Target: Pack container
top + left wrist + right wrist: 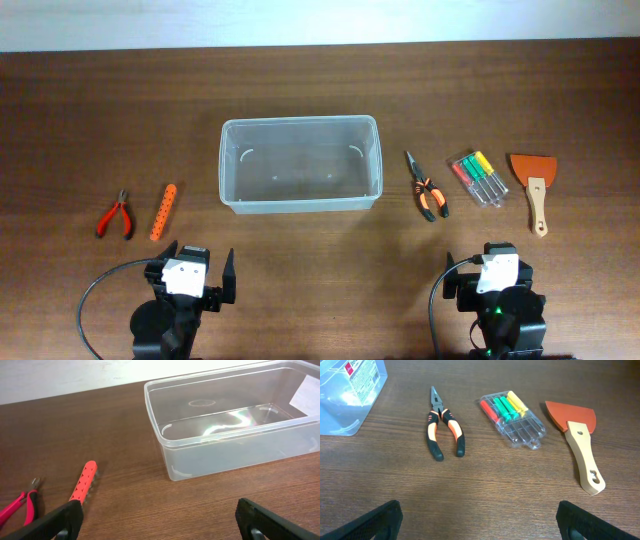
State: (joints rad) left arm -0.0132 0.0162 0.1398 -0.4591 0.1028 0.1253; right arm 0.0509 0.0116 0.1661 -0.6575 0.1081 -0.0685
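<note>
The orange scraper is next for my right gripper, which should go to it and close on its wooden handle [537, 189] [579, 437], just below the blade.
The clear plastic container [300, 163] stands empty at the table's middle; it also shows in the left wrist view [235, 420] and its corner in the right wrist view [347, 395]. Left of it lie red pliers [116, 215] and an orange perforated bar [163, 210], seen too in the left wrist view [83, 481]. Right of it lie orange-black long-nose pliers [426, 187], a clear screwdriver set [476, 178] and an orange scraper with wooden handle [533, 185]. My left gripper [198, 276] and right gripper [487, 272] are both open and empty near the front edge.
The long-nose pliers [442, 430], screwdriver set [512, 419] and scraper [580, 442] lie side by side ahead of the right gripper [479, 522]. The red pliers [20, 505] lie at the left gripper's [160, 520] far left. A white wall edge borders the table's back.
</note>
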